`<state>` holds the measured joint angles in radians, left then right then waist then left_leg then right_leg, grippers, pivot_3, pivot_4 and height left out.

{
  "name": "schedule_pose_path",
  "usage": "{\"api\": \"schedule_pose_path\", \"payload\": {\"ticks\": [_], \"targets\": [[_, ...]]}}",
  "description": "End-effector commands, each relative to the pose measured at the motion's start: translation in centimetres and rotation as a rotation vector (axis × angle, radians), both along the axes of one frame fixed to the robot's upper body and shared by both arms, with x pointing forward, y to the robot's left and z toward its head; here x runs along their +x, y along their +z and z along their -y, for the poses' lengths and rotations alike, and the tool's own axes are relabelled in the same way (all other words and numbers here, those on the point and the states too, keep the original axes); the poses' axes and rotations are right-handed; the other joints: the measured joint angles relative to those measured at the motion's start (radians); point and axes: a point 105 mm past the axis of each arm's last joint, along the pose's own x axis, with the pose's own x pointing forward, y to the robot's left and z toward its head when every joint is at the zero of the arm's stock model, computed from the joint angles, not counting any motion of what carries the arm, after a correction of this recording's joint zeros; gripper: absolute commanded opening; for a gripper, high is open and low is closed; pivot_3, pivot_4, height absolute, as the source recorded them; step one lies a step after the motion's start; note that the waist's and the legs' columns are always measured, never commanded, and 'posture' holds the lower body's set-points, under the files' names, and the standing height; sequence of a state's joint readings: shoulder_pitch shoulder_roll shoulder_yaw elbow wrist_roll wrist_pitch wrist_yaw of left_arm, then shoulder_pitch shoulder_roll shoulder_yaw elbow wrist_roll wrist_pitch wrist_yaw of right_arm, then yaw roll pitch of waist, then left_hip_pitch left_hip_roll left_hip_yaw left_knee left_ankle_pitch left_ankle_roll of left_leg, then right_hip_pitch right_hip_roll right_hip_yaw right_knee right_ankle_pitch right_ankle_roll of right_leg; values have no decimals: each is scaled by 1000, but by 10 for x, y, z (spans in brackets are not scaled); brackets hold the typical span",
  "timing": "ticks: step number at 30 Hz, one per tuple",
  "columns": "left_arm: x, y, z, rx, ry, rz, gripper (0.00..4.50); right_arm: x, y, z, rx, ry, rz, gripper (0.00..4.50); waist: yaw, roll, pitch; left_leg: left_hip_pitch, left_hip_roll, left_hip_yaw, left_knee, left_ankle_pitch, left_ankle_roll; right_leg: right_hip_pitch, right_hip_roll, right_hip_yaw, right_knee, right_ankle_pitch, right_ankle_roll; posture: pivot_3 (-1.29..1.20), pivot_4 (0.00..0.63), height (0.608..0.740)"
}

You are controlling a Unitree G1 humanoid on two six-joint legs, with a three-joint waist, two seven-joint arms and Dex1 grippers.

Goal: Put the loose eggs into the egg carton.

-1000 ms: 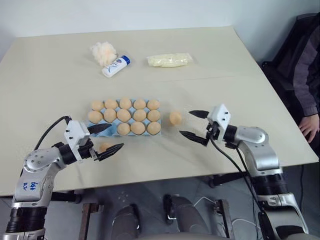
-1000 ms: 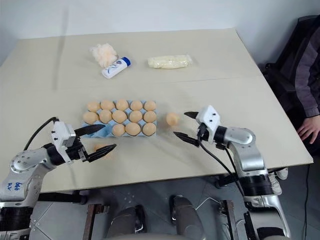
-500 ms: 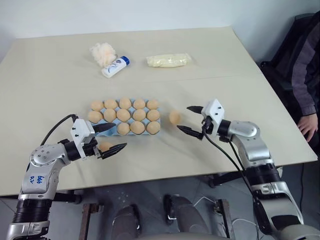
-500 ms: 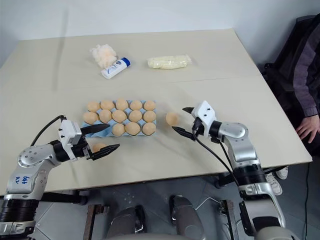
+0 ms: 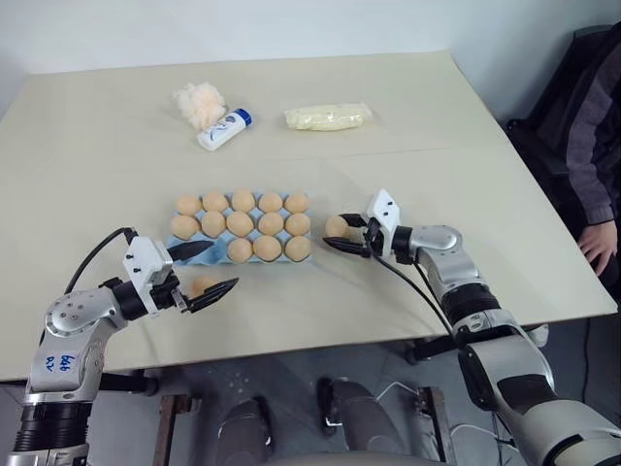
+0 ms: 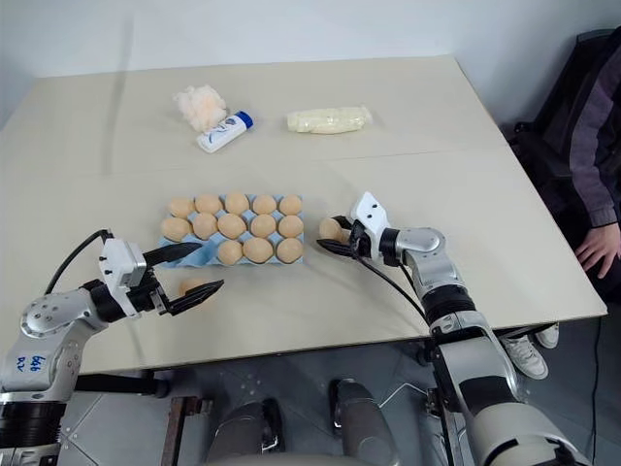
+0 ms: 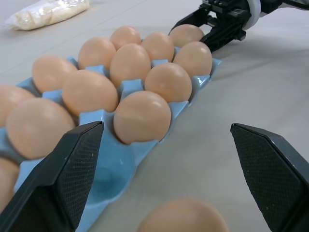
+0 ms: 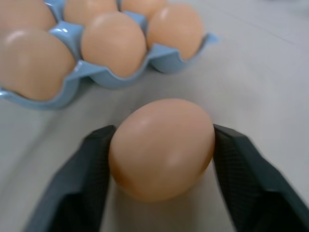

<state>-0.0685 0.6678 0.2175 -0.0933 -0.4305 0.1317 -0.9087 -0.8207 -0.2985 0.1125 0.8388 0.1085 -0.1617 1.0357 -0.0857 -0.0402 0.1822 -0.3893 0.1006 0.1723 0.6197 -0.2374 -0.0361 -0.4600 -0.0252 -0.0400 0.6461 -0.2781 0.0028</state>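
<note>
My right gripper needs to let go of the egg in the bare carton cup adjoining the front-row eggs [image 5: 211, 251], by my left gripper's fingertip.
The light blue egg carton [image 5: 215, 257] lies mid-table with tan eggs in nearly all its cups; two cups at its near left corner are bare. Just right of the carton, a loose egg [image 5: 337, 227] rests on the table with my right gripper [image 5: 341, 233] shut on it. In the right wrist view both pads press the sides of this egg [image 8: 161, 147]. Another loose egg [image 5: 203, 284] lies in front of the carton's left end. My left gripper [image 5: 225, 264] stands open over that egg without touching it.
At the far side lie a fluffy cream-orange puff [image 5: 199, 102], a white tube with a blue cap [image 5: 224, 128] and a clear bag of pale yellow stuff [image 5: 328, 117]. A person [image 5: 582, 146] sits at the right table edge, one hand [image 5: 602, 243] on their lap.
My right gripper has moved left to the egg beside the carton and its fingers have closed on it. The left gripper has stayed open in place.
</note>
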Motion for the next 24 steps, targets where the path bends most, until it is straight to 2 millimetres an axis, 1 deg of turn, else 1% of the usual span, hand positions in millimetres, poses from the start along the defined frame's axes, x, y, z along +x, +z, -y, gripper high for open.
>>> {"api": "schedule_pose_path", "payload": {"ticks": [1, 3, 7, 9, 10, 12, 15, 17, 21, 24], "targets": [[-2, 13, -5, -17, 37, 62, 4500, 1, 17, -1, -2, 24, 79, 2071, 0, 0, 0, 0, 0, 0, 0, 0, 0, 0, 0, 0, 0, 0, 0, 0, 150, 740], [-2, 15, -15, -34, 84, 66, 4500, 1, 24, 0, -12, 28, 106, 2071, -1, 0, 0, 0, 0, 0, 0, 0, 0, 0, 0, 0, 0, 0, 0, 0, 150, 740], [-10, 17, -42, -47, 192, 58, 4500, -5, 50, -6, 1, 92, 134, 2071, -8, 0, 0, 0, 1, 0, 0, 0, 0, -1, 0, 1, 1, 0, 0, 0, 150, 740], [-17, 17, -54, -52, 245, 55, 4500, -13, 59, -16, -26, 160, 145, 2071, -14, 0, 0, 0, 2, 0, 0, 0, -1, -1, 0, 1, 1, 0, 0, 0, 150, 740], [-21, 17, -59, -51, 270, 52, 4500, -17, 62, -24, -38, 195, 149, 2071, -15, 0, 0, 1, 2, 0, 0, 0, -1, -1, 0, 1, 1, 0, 0, 0, 150, 740], [-26, 15, -65, -46, 297, 44, 4500, -22, 67, -35, -48, 229, 148, 2071, -19, 0, 0, 1, 3, 0, -1, -1, -1, -1, 0, 1, 1, 0, -1, 0, 150, 740], [-32, 9, -77, -43, 359, 33, 4500, -33, 79, -78, -36, 312, 152, 2071, -26, 0, 0, 1, 2, 0, 0, -2, -3, -1, 0, 0, 1, 0, -1, 0, 150, 740], [-34, 7, -81, -45, 383, 33, 4500, -38, 83, -101, -40, 342, 157, 2071, -28, 0, 0, 1, 3, 0, -1, -2, -3, -1, -1, 1, 1, 0, -1, 0, 150, 740], [-39, 6, -79, -57, 404, 38, 4500, -46, 100, -155, -13, 381, 158, 2071, -30, 0, 0, 0, 3, 0, -1, -2, -3, -2, -1, 0, 2, 0, -1, 0, 150, 740], [-41, 6, -79, -57, 416, 41, 4500, -49, 98, -182, -37, 398, 150, 2071, -28, -3, -2, -1, 3, 0, -1, -2, -4, -3, -1, -1, 1, -1, -2, 0, 150, 740]]}}
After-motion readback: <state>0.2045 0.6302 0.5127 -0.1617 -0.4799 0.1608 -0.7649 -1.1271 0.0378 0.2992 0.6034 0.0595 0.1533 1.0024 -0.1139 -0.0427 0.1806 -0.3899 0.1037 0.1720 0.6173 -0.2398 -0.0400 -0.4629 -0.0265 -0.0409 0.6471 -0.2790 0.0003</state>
